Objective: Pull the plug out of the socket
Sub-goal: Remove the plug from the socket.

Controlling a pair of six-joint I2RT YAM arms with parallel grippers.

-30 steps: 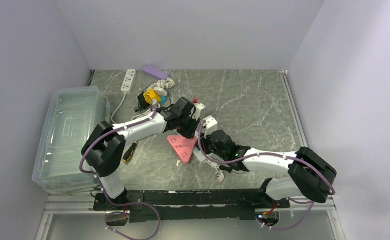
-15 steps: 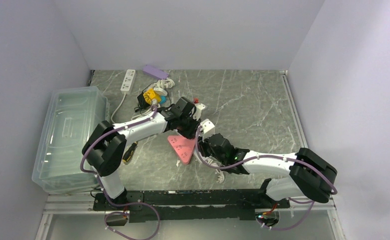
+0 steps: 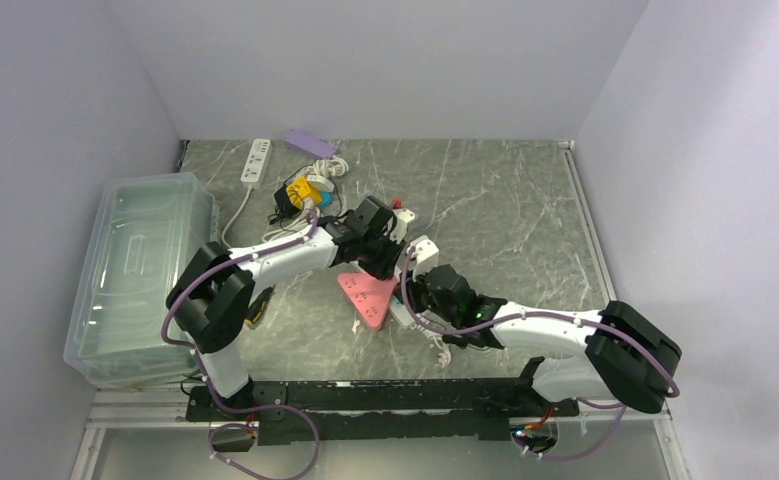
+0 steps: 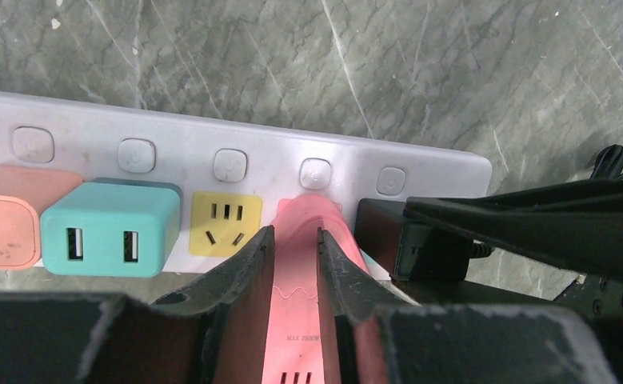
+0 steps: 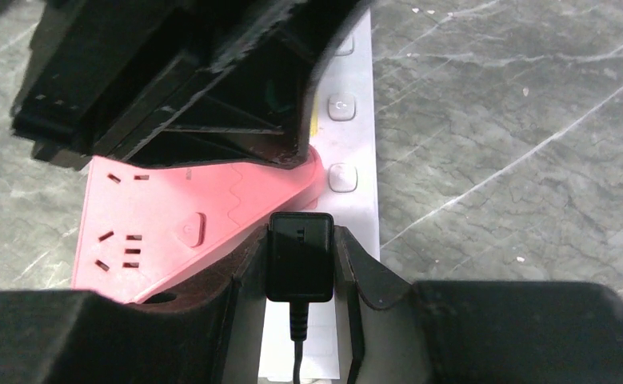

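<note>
Next, I release the black plug, still on the strip's end socket, from my right gripper on the bare marble (image 3: 522, 266) between the white strip and the metal bar.
A white power strip (image 4: 260, 148) lies on the marble table and also shows in the right wrist view (image 5: 348, 144). A pink triangular adapter (image 4: 296, 304) is plugged into it. My left gripper (image 4: 294, 236) is shut on the adapter's narrow end. A black plug (image 5: 300, 256) with a black cord sits on the strip's end socket, beside the adapter. My right gripper (image 5: 300, 240) is shut on the black plug, one finger on each side. In the top view both grippers, left (image 3: 380, 240) and right (image 3: 420, 285), meet over the strip, with the pink adapter (image 3: 365, 295) between them.
A teal USB adapter (image 4: 109, 228) and a bare yellow socket (image 4: 224, 224) sit on the same strip. A clear plastic bin (image 3: 135, 270) stands at the left. A second white strip (image 3: 256, 160), a purple object (image 3: 310, 142) and a pile of chargers (image 3: 303, 193) lie at the back.
Both grippers and the strip have shifted slightly to the right. Both grips look unchanged.
</note>
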